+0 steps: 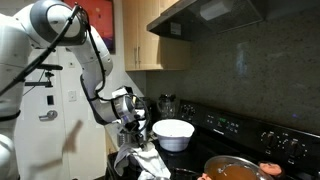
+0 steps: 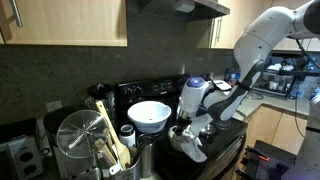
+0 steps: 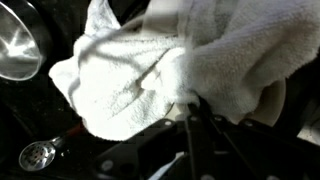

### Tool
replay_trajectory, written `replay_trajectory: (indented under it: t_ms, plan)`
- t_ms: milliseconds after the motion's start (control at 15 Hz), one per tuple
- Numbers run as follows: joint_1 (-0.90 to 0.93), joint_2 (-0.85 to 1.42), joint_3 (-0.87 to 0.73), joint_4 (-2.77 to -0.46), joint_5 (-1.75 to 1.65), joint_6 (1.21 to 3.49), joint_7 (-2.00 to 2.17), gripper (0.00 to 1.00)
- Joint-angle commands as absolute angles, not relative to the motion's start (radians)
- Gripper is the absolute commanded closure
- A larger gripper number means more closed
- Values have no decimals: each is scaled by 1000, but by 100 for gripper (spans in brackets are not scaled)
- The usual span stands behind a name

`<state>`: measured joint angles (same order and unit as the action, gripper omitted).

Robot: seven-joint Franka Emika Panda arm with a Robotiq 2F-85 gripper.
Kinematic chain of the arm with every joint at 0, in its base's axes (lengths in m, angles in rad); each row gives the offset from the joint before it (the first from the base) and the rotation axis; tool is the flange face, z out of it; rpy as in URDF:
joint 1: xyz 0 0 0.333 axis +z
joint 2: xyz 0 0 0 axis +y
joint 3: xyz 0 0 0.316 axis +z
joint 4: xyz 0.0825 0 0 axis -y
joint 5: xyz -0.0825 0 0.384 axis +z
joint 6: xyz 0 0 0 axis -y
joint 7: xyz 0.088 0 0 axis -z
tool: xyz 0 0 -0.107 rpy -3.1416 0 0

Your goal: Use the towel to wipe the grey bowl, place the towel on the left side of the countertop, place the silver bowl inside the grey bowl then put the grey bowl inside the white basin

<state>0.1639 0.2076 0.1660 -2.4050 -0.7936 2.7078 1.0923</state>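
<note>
My gripper needs to set the white towel free on the left side of the countertop (image 1: 141, 123) once the grey bowl is wiped.
The white towel (image 3: 150, 60) fills most of the wrist view, bunched and hanging from my gripper (image 3: 192, 104), which is shut on it. In both exterior views the towel (image 1: 141, 157) (image 2: 190, 146) droops below the gripper (image 1: 131, 126) (image 2: 189, 127) over the front of the stove. The silver bowl (image 3: 18, 40) shines at the top left of the wrist view, beside the cloth. The white basin (image 1: 173, 133) (image 2: 150, 115) stands on the stove just behind the gripper. The cloth partly hides the grey bowl.
A pan of orange food (image 1: 235, 168) sits on the near burner. A glass blender jar (image 1: 168, 103) stands behind the basin by the stove's back panel (image 1: 280, 140). A metal canister of utensils (image 2: 85, 140) and a small jar (image 2: 128, 135) crowd the counter beside the stove.
</note>
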Motion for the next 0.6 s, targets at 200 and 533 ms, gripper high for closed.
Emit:
replay_trajectory:
  t_ms: [200,533]
  plan:
    - [202,170,116,-2388,-769,2468,996,96]
    - [246,156,89,-2384,-1179,2422,1277,93]
